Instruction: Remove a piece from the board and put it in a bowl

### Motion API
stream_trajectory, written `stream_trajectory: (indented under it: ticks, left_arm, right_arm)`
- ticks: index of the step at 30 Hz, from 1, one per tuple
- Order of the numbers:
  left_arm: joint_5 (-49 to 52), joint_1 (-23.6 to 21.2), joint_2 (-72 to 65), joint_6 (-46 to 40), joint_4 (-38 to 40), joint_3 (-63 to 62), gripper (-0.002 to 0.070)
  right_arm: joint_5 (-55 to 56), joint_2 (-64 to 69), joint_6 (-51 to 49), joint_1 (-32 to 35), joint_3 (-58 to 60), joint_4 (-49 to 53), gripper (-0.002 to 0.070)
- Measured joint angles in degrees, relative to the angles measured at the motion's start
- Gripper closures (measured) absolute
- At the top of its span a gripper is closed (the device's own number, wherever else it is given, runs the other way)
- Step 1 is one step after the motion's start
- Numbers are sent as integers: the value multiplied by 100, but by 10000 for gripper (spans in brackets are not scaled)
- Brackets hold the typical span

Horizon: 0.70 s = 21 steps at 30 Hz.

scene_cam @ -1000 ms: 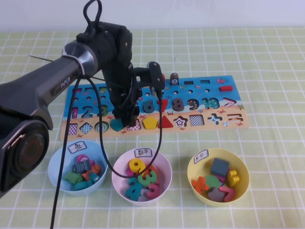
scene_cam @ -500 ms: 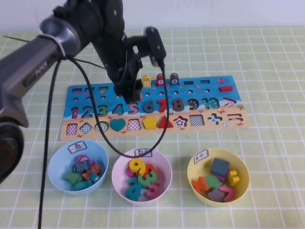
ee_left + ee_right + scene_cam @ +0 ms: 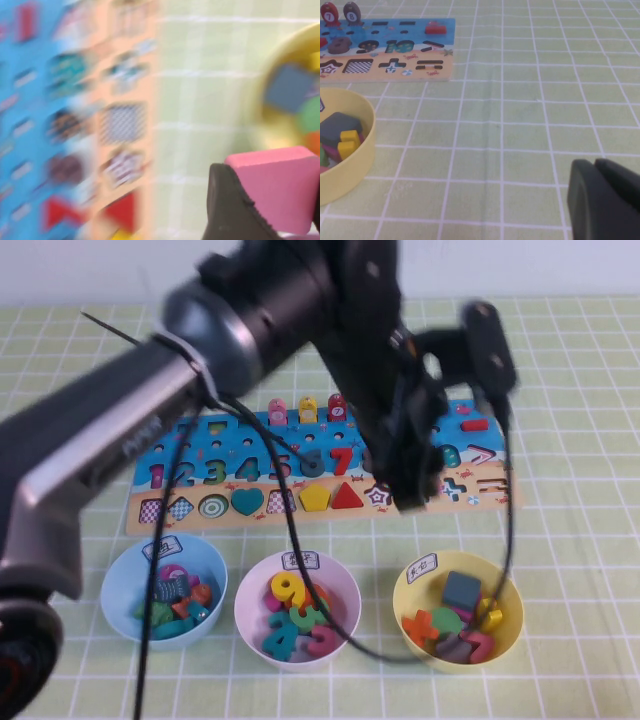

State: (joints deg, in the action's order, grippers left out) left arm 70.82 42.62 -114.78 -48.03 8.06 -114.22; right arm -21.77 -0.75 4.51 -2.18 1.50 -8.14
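Note:
Next, my left gripper lets go of the pink square piece on the dark piece (image 3: 451, 645) next to the orange one in the yellow bowl.
My left gripper (image 3: 411, 497) hangs over the right end of the board (image 3: 190, 445), just behind the pale yellow bowl (image 3: 400, 605). In the left wrist view it (image 3: 272, 200) is shut on the pink square piece (image 3: 280, 185), with the yellow bowl's rim (image 3: 260, 90) beyond. The piece is hidden in the high view. A checkered slot (image 3: 282, 502) on the tan strip stands bare. My right gripper (image 3: 594, 162) is shut and empty, low over the mat, right of the yellow bowl (image 3: 355, 165) and the board's end (image 3: 435, 50).
A light blue bowl (image 3: 115, 585) and a pink bowl (image 3: 345, 590) stand left of the yellow one, all holding several pieces. Pegs (image 3: 307, 410) stand on the board's back edge. The left arm and its cable (image 3: 505, 530) span the table's middle.
My left arm has lifted off the board's middle slot and swung right, carrying the pink piece to the board's right end near the yellow bowl.

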Motion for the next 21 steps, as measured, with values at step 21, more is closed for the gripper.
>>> stream_trajectory:
  ticks: [21]
  left_arm:
    - [-84, 752, -443, -235, 908, 1015, 392]
  right_arm:
    - [0, 0, 0, 0, 0, 0, 694]
